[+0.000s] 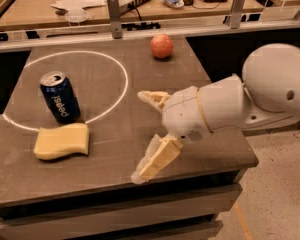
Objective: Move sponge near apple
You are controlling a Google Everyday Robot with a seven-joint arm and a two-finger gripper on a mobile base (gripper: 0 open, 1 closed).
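The robot's gripper will next move to the pale yellow sponge in front of the can and close on the sponge's end [81,139] facing the gripper.
The pale yellow sponge [61,141] lies flat on the dark table near its front left, just in front of the blue Pepsi can [59,97]. The reddish-orange apple [161,46] sits near the far right corner of the table. My gripper [144,134] hangs over the table's front right part, to the right of the sponge and apart from it. Its two yellowish padded fingers [156,159] are spread wide and hold nothing.
A white ring [121,88] is marked on the dark table [110,176]; the can stands on its near left part. A metal rail [140,30] runs behind the table, with a cluttered wooden desk beyond. The floor shows at the right.
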